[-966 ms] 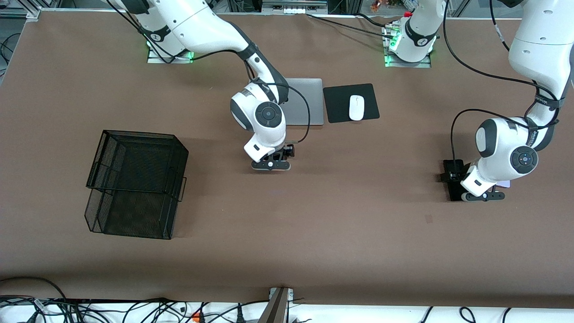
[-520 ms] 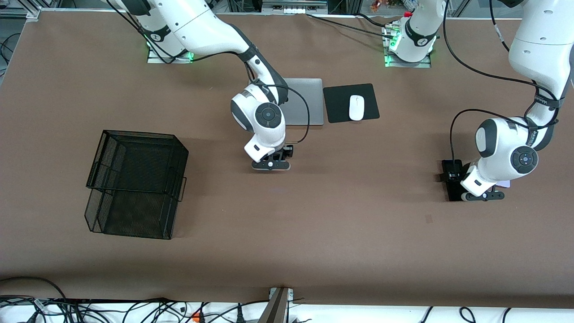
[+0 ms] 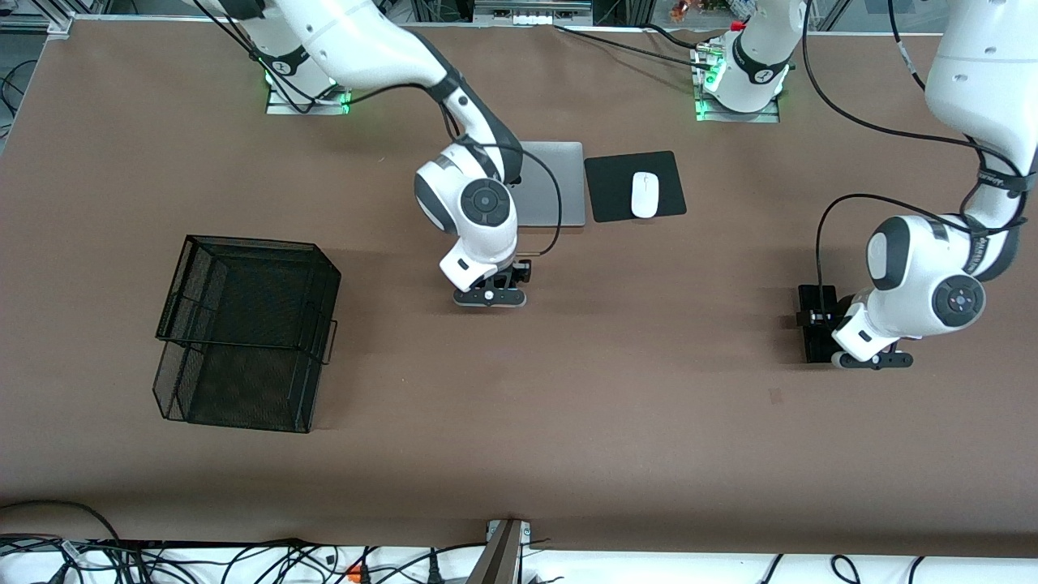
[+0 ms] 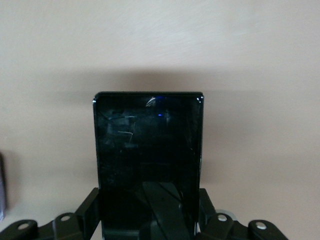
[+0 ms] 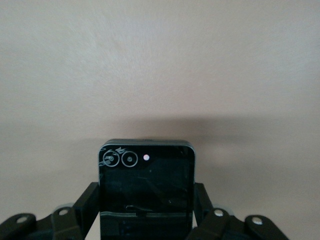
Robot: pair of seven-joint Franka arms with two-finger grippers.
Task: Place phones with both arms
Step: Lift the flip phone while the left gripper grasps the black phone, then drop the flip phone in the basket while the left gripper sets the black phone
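My left gripper is going to release the long slim black phone on the table (image 3: 517, 279) under my right gripper, next to the silver laptop. The long phone is still far from that spot.
My left gripper (image 3: 872, 359) is shut on the long slim black phone (image 3: 815, 332) at the left arm's end of the table. In the left wrist view its fingers (image 4: 90, 207) press both long edges of the slab (image 4: 147, 145). My right gripper (image 3: 489, 296) is over the table's middle, just nearer the camera than the laptop. It is shut on the squarish black folded phone (image 5: 145, 185), whose two camera rings show in the right wrist view. That phone is hidden under the hand in the front view. The pale-lilac phone is hidden by the left arm.
A black wire two-tier basket (image 3: 243, 332) stands toward the right arm's end. A silver laptop (image 3: 551, 182) and a black mouse pad (image 3: 608, 191) with a white mouse (image 3: 645, 195) lie near the bases. Cables hang from both wrists.
The left arm's wrist has shifted toward its own end of the table, now covering the pale-lilac phone, and the slab moved slightly with it. The right hand has risen a little.
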